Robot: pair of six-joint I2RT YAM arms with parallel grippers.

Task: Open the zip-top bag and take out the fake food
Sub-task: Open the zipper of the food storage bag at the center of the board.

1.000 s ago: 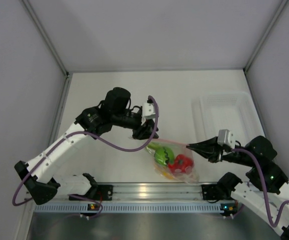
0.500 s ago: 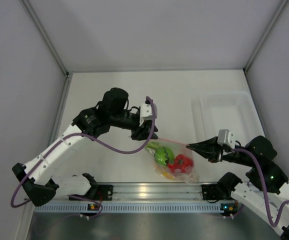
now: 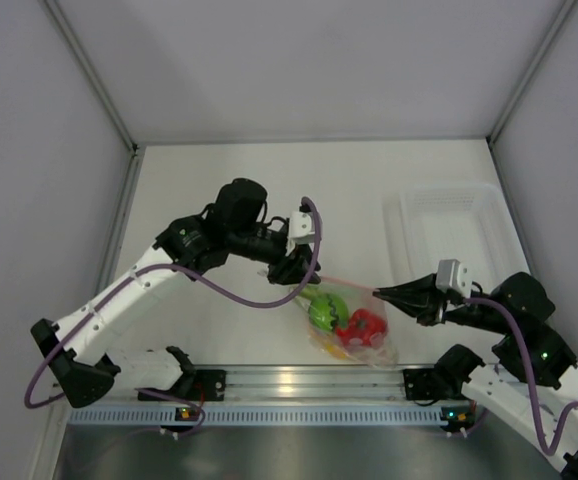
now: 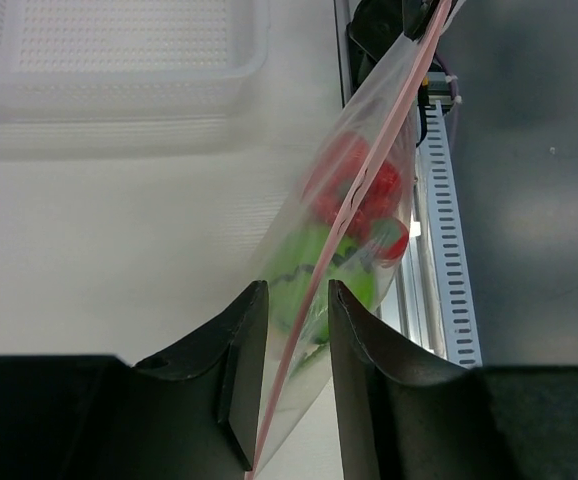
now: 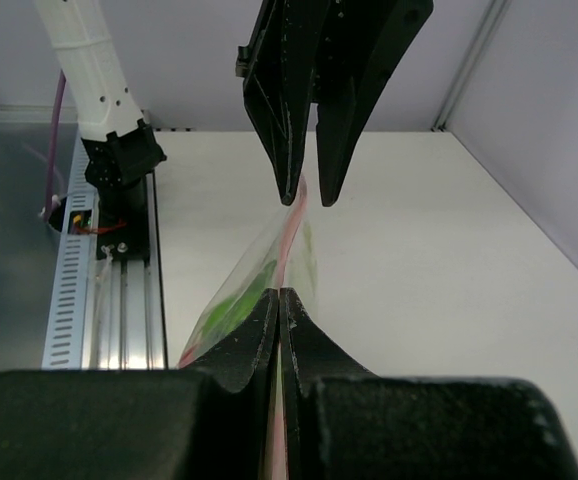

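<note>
The bag's pink zip is in my right gripper near its end, so next my left gripper pinches the zip while my right gripper takes the zip's middle point(image 3: 347, 284).
The zip-top bag point(image 3: 347, 318) hangs clear and crinkly between both arms, its pink zip strip point(image 3: 341, 283) stretched taut. Inside show fake food pieces: a green one point(image 3: 321, 311), a red one point(image 3: 362, 326) and yellow bits below. My right gripper point(image 5: 280, 292) is shut on the strip's right end point(image 5: 289, 235). My left gripper point(image 4: 296, 290) is open at the other end. The strip point(image 4: 369, 170) runs through the gap between its fingers point(image 4: 244, 370), close to the left pad. In the right wrist view the left gripper point(image 5: 309, 200) stands above the bag point(image 5: 254, 275).
A rigid translucent white tray point(image 3: 405, 222) lies at the back right, also seen in the left wrist view as the tray point(image 4: 119, 80). The slotted metal rail point(image 3: 289, 381) runs along the near edge just below the bag. Side walls close in the table.
The left arm has shifted slightly right along the zip strip, its jaws a touch narrower. The right arm and the bag have stayed put.
</note>
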